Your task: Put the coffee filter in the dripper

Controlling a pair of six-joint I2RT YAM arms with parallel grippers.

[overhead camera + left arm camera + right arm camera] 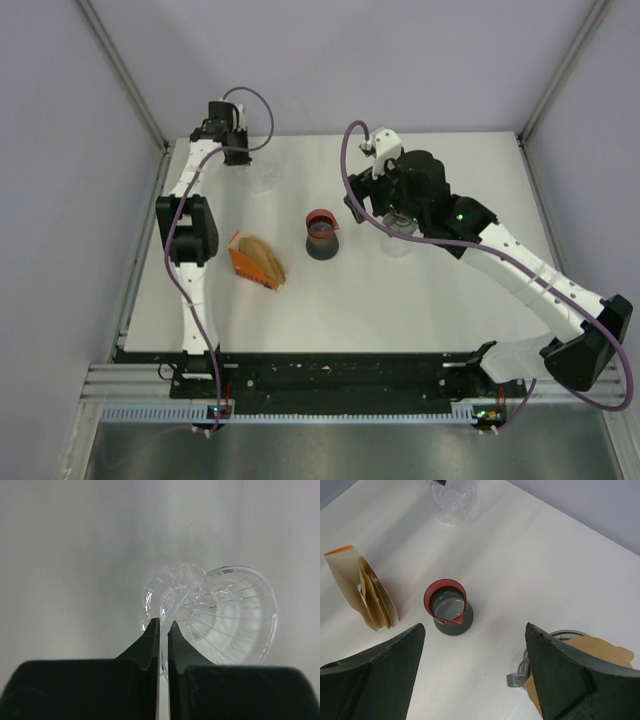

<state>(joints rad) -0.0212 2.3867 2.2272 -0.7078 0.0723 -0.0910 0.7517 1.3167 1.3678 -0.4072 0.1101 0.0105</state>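
My left gripper will set the clear plastic dripper down on the red-lined opening of the dark grey cup (322, 217).
A brown paper coffee filter (592, 650) sits in a clear plastic dripper (520, 678) at the lower right of the right wrist view; both show under my right gripper in the top view (400, 238). My right gripper (475, 675) is wide open and empty just above it (395, 212). Another clear plastic dripper (225, 620) is at the far left of the table (258, 176). My left gripper (163, 630) is shut on its thin clear rim. An orange pack of brown filters (257, 262) lies left of centre.
A dark grey cup with a red liner (322, 235) stands at the table's middle, also in the right wrist view (448, 607). The filter pack shows in the right wrist view (367, 592). Grey walls close in the white table (440, 300) on three sides.
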